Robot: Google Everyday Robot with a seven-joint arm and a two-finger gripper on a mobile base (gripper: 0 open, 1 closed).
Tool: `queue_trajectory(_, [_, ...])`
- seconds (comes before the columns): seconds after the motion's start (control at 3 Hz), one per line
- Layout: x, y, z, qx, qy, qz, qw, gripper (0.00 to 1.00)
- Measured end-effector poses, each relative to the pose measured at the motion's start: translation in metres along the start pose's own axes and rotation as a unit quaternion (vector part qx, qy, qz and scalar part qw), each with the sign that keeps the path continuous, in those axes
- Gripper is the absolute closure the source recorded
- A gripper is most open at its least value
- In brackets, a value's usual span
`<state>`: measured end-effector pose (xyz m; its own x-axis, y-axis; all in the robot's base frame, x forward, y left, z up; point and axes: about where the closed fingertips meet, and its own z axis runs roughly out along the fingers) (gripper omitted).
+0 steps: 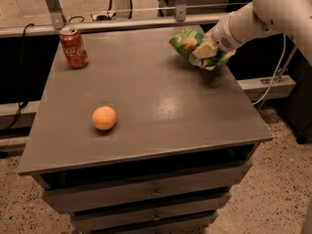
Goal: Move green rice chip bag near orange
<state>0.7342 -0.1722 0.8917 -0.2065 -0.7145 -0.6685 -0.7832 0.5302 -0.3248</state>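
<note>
Next, I set the green rice chip bag near the table's middle, just past the orange [144, 89].
The green rice chip bag [186, 44] is held in the air above the far right part of the grey table [161, 106]. My gripper [204, 50] reaches in from the right on a white arm and is shut on the bag's right side. The bag's right part is hidden behind the pale fingers [206, 48]. The orange [104, 118] lies on the table at the front left, well apart from the bag.
A red soda can [73, 47] stands upright at the table's far left corner. Drawers [151, 194] sit under the table top. A rail with cables [122, 21] runs behind the table. A speckled floor lies around it.
</note>
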Motion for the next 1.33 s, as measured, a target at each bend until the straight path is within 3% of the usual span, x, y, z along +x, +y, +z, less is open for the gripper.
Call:
queue_trajectory(0.33, [0.0, 0.0, 0.0, 0.0, 0.0, 0.0, 1.0, 1.0])
queue_trajectory(0.67, [-0.027, 0.02, 0.003, -0.014, -0.015, -0.025, 0.9995, 1.0])
queue_trajectory(1.0, [-0.06, 0.055, 0.001, -0.042, -0.041, -0.04, 0.9975, 1.0])
queue_trajectory(1.33, [-0.074, 0.09, -0.004, -0.07, -0.056, -0.028, 0.9956, 1.0])
